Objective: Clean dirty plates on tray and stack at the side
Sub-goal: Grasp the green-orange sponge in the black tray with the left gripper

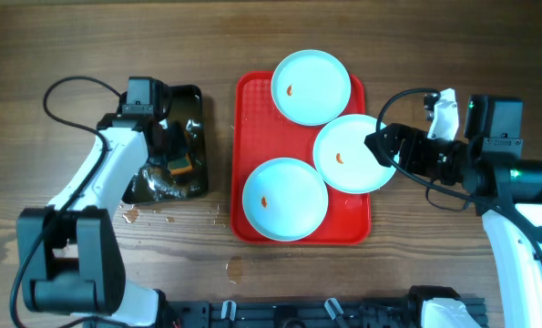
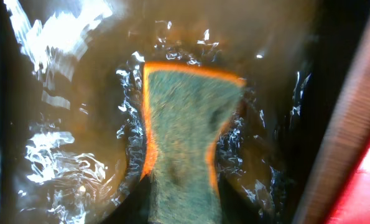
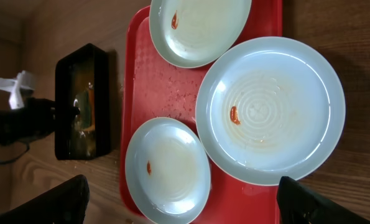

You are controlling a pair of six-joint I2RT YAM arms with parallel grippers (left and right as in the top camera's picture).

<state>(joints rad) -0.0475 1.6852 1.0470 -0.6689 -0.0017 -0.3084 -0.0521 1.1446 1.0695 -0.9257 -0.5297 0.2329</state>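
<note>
The robot's right gripper will close on the nearest plate's rim (image 1: 326, 195) (image 3: 209, 178), just below where it meets the neighbouring plate, to hold that plate for the sponge.
Three pale blue plates lie on the red tray (image 1: 252, 100): one at the far end (image 1: 311, 87), one at the right (image 1: 348, 153), one at the near left (image 1: 285, 199). Each has a small orange-red smear. My right gripper (image 1: 384, 146) is open high above the right plate. In the right wrist view its fingers (image 3: 181, 190) spread wide over the tray (image 3: 141, 68) and plates (image 3: 272, 109). My left gripper (image 1: 175, 159) is down in the black tray (image 1: 193, 100), shut on a green and orange sponge (image 2: 188, 130) in water.
The black tray holds brownish water (image 2: 66, 124) and stands left of the red tray. Water drops lie on the wooden table (image 1: 134, 214) near the black tray. The red tray's edge shows in the left wrist view (image 2: 365, 186).
</note>
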